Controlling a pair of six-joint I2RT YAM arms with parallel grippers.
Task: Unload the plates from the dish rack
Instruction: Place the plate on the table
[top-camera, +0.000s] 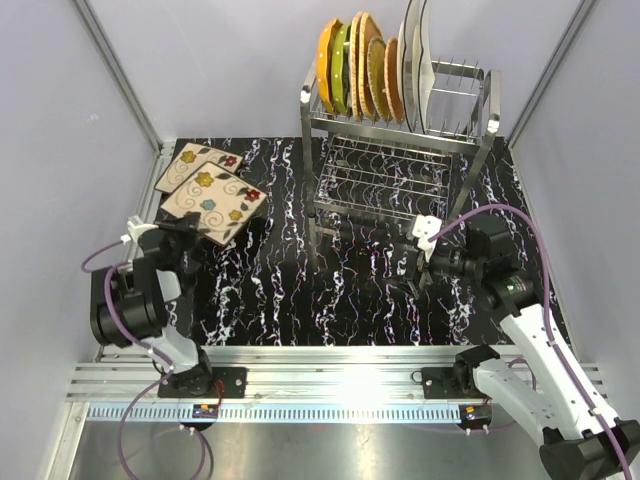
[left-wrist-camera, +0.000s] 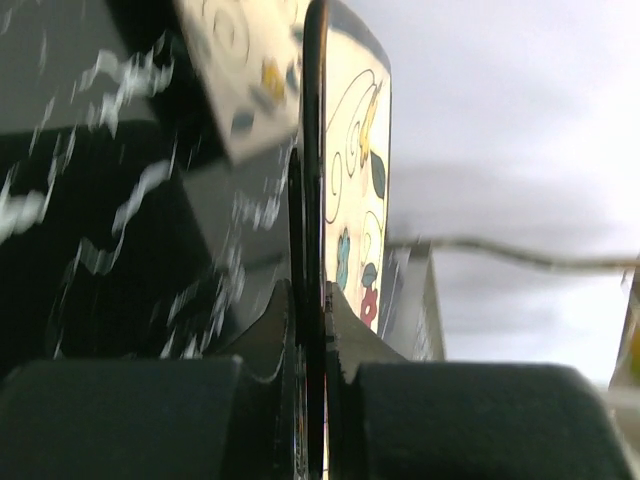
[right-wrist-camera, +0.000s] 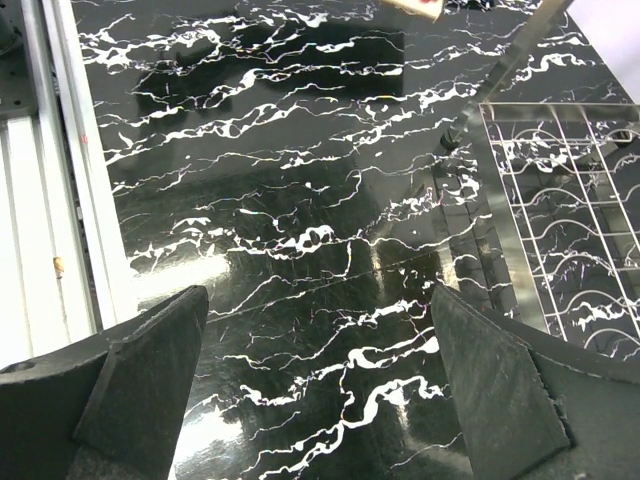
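I will have my left gripper release its floral plate on top of the beige floral plate (top-camera: 202, 172) that is lying by the back wall.
The steel wire dish rack (top-camera: 400, 150) stands at the back right. Its top tier holds upright plates: an orange one (top-camera: 327, 62), a green one (top-camera: 342, 65), wicker ones (top-camera: 376, 66) and white ones (top-camera: 414, 60). A square beige floral plate (top-camera: 192, 163) lies flat at the back left. My left gripper (top-camera: 186, 232) is shut on the near edge of a second floral plate (top-camera: 216, 204), which overlaps the first. In the left wrist view this plate (left-wrist-camera: 356, 170) shows edge-on between the shut jaws (left-wrist-camera: 310, 300). My right gripper (top-camera: 415, 262) hovers open over the table in front of the rack, holding nothing (right-wrist-camera: 320, 300).
The black marbled table top (top-camera: 280, 280) lies between the two arms. In the right wrist view, the rack's lower wire tier (right-wrist-camera: 560, 200) and a rack leg (right-wrist-camera: 500, 70) are at the right. An aluminium rail (top-camera: 330, 370) runs along the near edge. Grey walls close in both sides.
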